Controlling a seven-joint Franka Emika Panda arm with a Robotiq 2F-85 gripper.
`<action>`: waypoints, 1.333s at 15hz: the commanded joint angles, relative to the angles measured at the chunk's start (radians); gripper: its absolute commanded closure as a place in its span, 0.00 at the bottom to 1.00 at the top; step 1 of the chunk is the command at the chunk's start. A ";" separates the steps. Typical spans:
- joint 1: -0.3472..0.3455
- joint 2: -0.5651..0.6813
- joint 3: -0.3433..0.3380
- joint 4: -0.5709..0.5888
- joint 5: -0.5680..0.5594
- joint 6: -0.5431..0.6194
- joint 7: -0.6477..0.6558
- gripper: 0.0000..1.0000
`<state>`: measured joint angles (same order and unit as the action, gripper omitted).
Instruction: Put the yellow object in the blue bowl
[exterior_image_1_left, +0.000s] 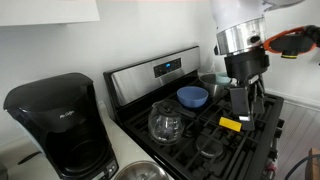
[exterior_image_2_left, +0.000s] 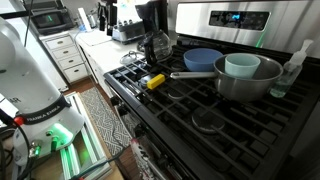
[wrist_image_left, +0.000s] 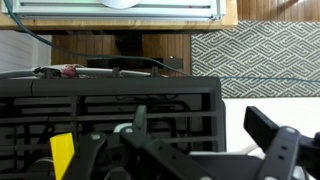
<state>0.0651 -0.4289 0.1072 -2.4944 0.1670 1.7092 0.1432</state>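
My gripper will next move to the middle of the yellow object (exterior_image_1_left: 230, 124) (wrist_image_left: 62, 155) on the stove grate and close there across its long sides.
The yellow object (exterior_image_1_left: 230, 124) is a small flat block lying on the black stove grate near the front edge. It also shows in the other exterior view (exterior_image_2_left: 155, 81) and at the lower left of the wrist view (wrist_image_left: 62, 158). The blue bowl (exterior_image_1_left: 193, 96) sits on the stove top behind it, next to a metal pan (exterior_image_2_left: 200, 60). My gripper (exterior_image_1_left: 244, 104) hangs a little above the grate, just above and beside the yellow object. Its fingers are open and empty in the wrist view (wrist_image_left: 205, 130).
A glass carafe (exterior_image_1_left: 165, 122) stands on the grate near the bowl. A metal pan (exterior_image_2_left: 262, 84) holds a pale teal bowl (exterior_image_2_left: 242, 66). A spray bottle (exterior_image_2_left: 292, 70) stands by it. A black coffee maker (exterior_image_1_left: 58, 125) is on the counter. The stove's front edge drops to a patterned floor mat (wrist_image_left: 270, 55).
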 joint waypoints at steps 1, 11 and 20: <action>-0.062 -0.012 -0.052 -0.029 -0.005 0.073 0.036 0.00; -0.128 0.020 -0.091 -0.036 -0.054 0.098 0.042 0.00; -0.152 0.124 -0.224 -0.074 -0.231 0.090 -0.343 0.00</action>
<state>-0.0887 -0.3044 -0.1162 -2.5693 -0.0635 1.8006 -0.2029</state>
